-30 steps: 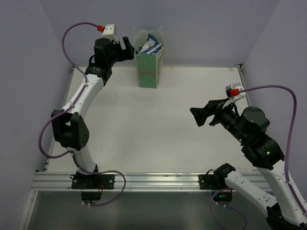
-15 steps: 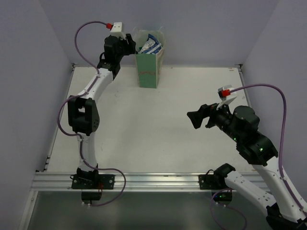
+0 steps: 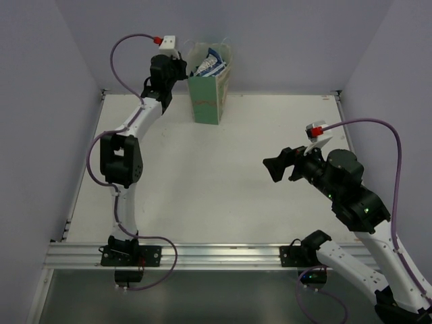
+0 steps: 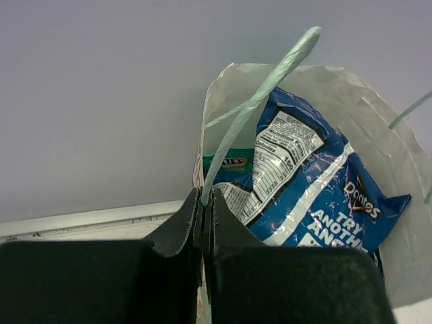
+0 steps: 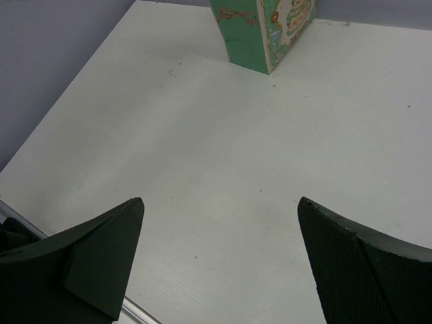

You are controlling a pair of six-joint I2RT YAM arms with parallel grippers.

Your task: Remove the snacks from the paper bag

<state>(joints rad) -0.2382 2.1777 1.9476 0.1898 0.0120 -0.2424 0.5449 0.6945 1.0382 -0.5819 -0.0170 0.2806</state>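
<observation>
The paper bag is standing at the back of the table. My left gripper already grips the paper bag's upper edge [image 4: 200, 165] and should pull the bag nearer next.
The green paper bag [image 3: 206, 101] stands upright at the back of the table. Its whitish inside [image 4: 398, 169] holds a blue-and-white snack packet [image 4: 317, 196] poking out of the top [image 3: 210, 64], with a teal packet [image 4: 229, 162] tucked behind it. My left gripper [image 3: 183, 67] is at the bag's left upper edge, its jaws pressed together [image 4: 204, 202] on the thin pale-green loop handle [image 4: 270, 88]. My right gripper [image 3: 273, 167] hovers over the table's right half, open and holding nothing [image 5: 219, 202], pointing toward the bag [image 5: 253, 34].
Bare white tabletop [image 5: 223, 135] stretches between the right gripper and the bag. Lilac walls [image 3: 304, 40] enclose the back and sides. An aluminium rail [image 3: 216, 255] runs along the near edge by the arm bases.
The left gripper moved right to the bag's rim and went from open to shut on the handle. The right arm shifted slightly left, still open.
</observation>
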